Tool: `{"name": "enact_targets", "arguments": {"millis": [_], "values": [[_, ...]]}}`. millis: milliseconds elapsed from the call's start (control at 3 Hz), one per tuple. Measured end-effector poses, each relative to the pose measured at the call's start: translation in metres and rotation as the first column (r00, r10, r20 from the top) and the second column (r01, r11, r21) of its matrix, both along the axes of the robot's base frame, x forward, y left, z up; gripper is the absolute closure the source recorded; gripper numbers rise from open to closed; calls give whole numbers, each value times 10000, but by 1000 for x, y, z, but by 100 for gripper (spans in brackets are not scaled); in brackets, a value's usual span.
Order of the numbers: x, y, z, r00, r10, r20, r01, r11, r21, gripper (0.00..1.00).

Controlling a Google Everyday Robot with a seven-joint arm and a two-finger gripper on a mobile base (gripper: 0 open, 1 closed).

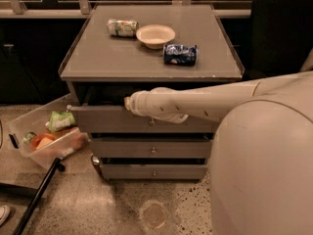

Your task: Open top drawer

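My gripper will let go of the top drawer's upper front edge once it stands pulled out in front of the middle drawer (pixel 151 144).
The top drawer (pixel 107 120) is the tallest grey front of the cabinet's three. It stands slightly out from the cabinet, with a dark gap above it. Its small round knob (pixel 152 123) shows just under my arm. My white arm (pixel 195 105) reaches from the right across the drawer front, ending at a rounded tip near the drawer's upper edge. The gripper (pixel 157 118) sits at the left end of the arm, right at the drawer's upper front edge.
On the cabinet top (pixel 98 62) lie a green can (pixel 122 27), a white bowl (pixel 155 35) and a blue can (pixel 180 54). Two shorter drawers (pixel 152 150) sit below. A clear bin (pixel 29 126) of snacks and a black pole (pixel 36 199) are at the left on the floor.
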State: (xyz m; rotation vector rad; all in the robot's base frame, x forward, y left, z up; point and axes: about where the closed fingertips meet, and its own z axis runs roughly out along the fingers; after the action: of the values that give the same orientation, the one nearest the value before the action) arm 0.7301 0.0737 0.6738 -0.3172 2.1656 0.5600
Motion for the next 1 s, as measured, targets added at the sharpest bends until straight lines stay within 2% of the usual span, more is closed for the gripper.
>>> {"name": "enact_targets", "arguments": {"millis": [333, 667, 1000], "values": [[-12, -8, -1, 9997, 184, -186, -188, 9995, -265, 100], [-35, -19, -8, 9946, 742, -723, -794, 9943, -716, 100], [-35, -20, -6, 9938, 804, -772, -864, 9932, -775, 100]]}}
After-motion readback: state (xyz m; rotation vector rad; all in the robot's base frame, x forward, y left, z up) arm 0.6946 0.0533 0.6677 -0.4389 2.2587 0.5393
